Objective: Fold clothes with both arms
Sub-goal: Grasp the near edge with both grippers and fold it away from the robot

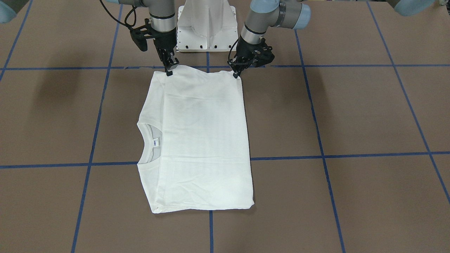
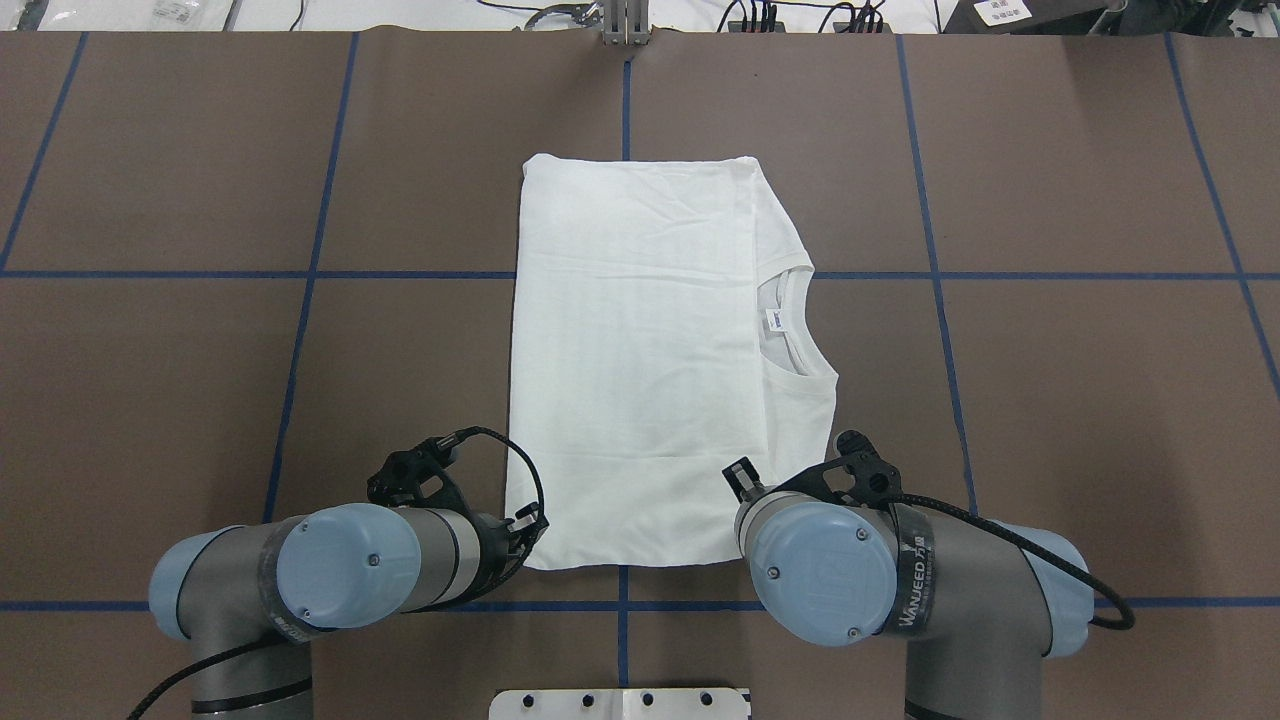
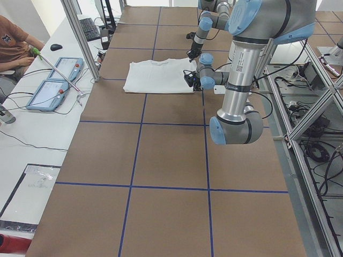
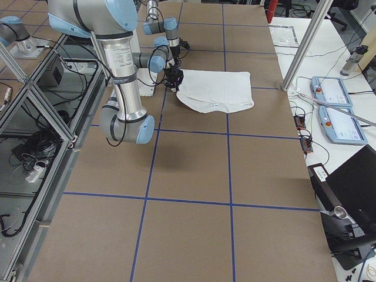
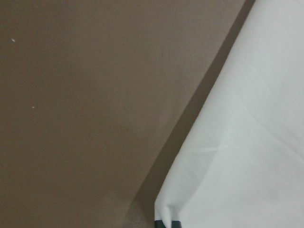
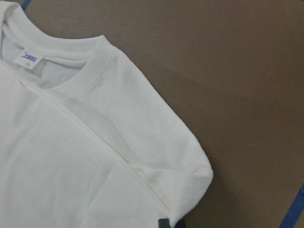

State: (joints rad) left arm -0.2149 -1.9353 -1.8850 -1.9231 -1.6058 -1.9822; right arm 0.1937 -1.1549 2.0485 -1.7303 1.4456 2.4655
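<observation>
Next, I let go of the white T-shirt's near-robot corner, now raised slightly off the table, with my left gripper just inside its far corner (image 1: 240, 185), on the side opposite the collar.
The white T-shirt (image 1: 200, 140) lies folded into a rectangle on the brown table, also in the overhead view (image 2: 640, 350). Its ribbed collar (image 1: 144, 140) and neck label (image 1: 155, 142) show on the robot's right side. Printed text shows on the label. My left gripper (image 1: 236, 74) is shut on the shirt's near-robot corner on my left, seen in the left wrist view (image 5: 247, 142). My right gripper (image 1: 169, 72) is shut on the near-robot shoulder corner, seen in the right wrist view (image 6: 71, 156). Both corners are raised slightly off the table.
The white pedestal base (image 1: 206, 28) stands just behind the grippers. Blue tape lines (image 1: 211, 66) grid the table. In the exterior left view, teach pendants (image 3: 53, 80) and a person (image 3: 13, 43) are beside the table's far side, behind an aluminium post (image 3: 80, 37).
</observation>
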